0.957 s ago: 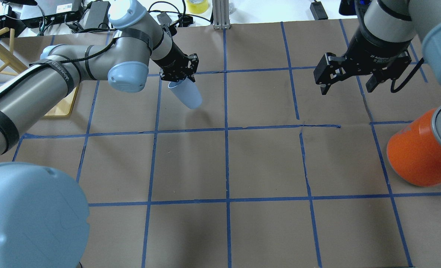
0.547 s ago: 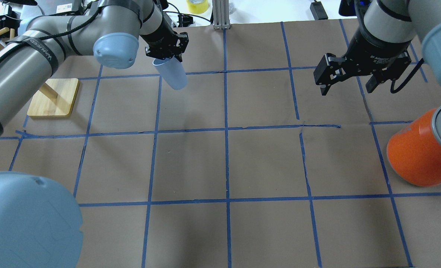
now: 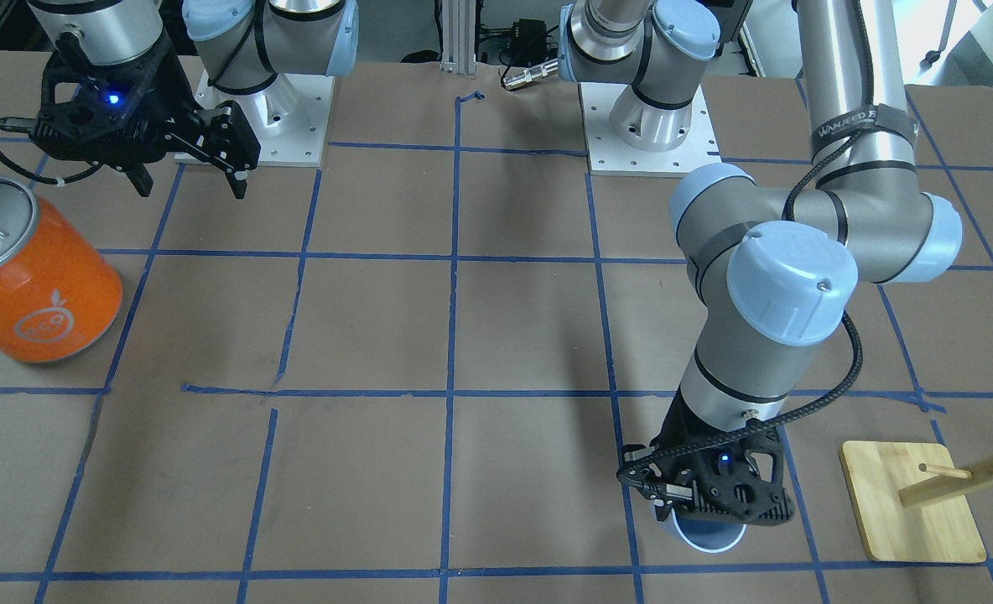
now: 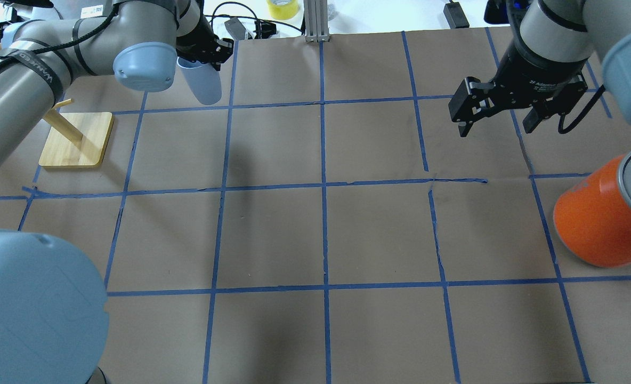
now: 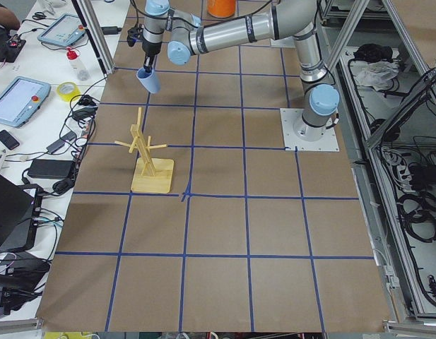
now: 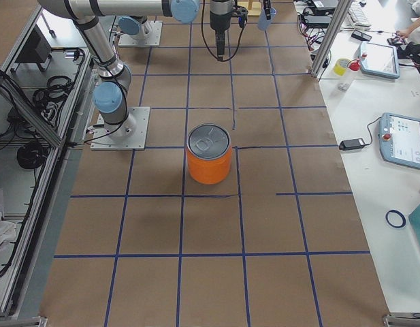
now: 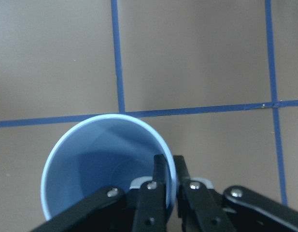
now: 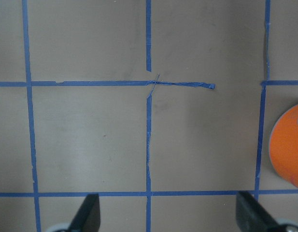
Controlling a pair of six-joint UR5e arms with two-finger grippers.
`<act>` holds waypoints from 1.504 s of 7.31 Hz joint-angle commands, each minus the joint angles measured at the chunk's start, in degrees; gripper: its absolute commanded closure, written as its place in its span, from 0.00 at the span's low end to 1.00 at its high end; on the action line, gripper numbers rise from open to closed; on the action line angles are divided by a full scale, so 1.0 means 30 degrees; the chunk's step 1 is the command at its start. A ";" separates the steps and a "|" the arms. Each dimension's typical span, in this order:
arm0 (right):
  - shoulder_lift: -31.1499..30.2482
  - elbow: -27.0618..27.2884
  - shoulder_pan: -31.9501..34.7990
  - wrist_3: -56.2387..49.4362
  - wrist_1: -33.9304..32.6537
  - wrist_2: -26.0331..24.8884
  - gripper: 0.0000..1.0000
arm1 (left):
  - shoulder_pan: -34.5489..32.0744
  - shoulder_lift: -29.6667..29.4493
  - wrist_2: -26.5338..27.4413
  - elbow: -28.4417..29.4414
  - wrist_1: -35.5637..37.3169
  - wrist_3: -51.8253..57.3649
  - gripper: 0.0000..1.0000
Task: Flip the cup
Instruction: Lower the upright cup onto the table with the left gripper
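Observation:
My left gripper is going to let go of the pale lavender-blue cup inside the blue-taped square (image 3: 699,493) (image 7: 221,169), beside the wooden peg rack.
The pale lavender-blue cup (image 4: 202,81) hangs from my left gripper (image 4: 204,52) above the far left part of the table. The jaws pinch the cup's rim wall, one finger inside and one outside. In the left wrist view the cup (image 7: 100,169) shows its open mouth, with my left gripper (image 7: 169,175) shut on its rim. It also shows in the front view (image 3: 706,537) under my left gripper (image 3: 714,495), and in the left side view (image 5: 148,79). My right gripper (image 4: 496,125) is open and empty over the far right part; it also shows in the front view (image 3: 186,180).
A large orange can (image 4: 598,218) with a silver lid stands at the right edge, also in the front view (image 3: 35,285). A wooden peg rack on a square base (image 4: 75,138) stands left of the cup. Blue tape lines grid the brown paper. Cables and devices lie beyond the far edge.
My left arm has carried the cup to the left and toward the table's far edge. The right arm and the orange can have not moved.

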 commanded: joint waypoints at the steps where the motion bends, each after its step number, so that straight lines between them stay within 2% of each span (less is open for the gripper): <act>1: 0.0001 0.0027 0.0000 -0.0079 -0.0137 0.0007 0.00 | 0.1221 0.0060 -0.0054 -0.2357 0.3011 0.2222 1.00; 2: -0.0028 0.0027 0.0029 -0.0138 -0.0079 -0.0022 0.00 | 0.1487 0.0263 -0.0026 -0.4055 0.4742 0.2407 1.00; 3: 0.0000 0.0056 0.0000 -0.0081 -0.0108 -0.0022 0.00 | 0.1693 0.0294 -0.0025 -0.4507 0.5166 0.2438 1.00; 7: 0.0554 0.0057 -0.1081 -0.0374 0.0067 0.0068 0.00 | 0.1724 0.0120 0.0062 -0.4745 0.5228 0.2526 1.00; 11: 0.0294 -0.0266 -0.0851 -0.0051 -0.0079 0.0358 0.00 | 0.1724 0.0089 0.0034 -0.4978 0.5141 0.2497 1.00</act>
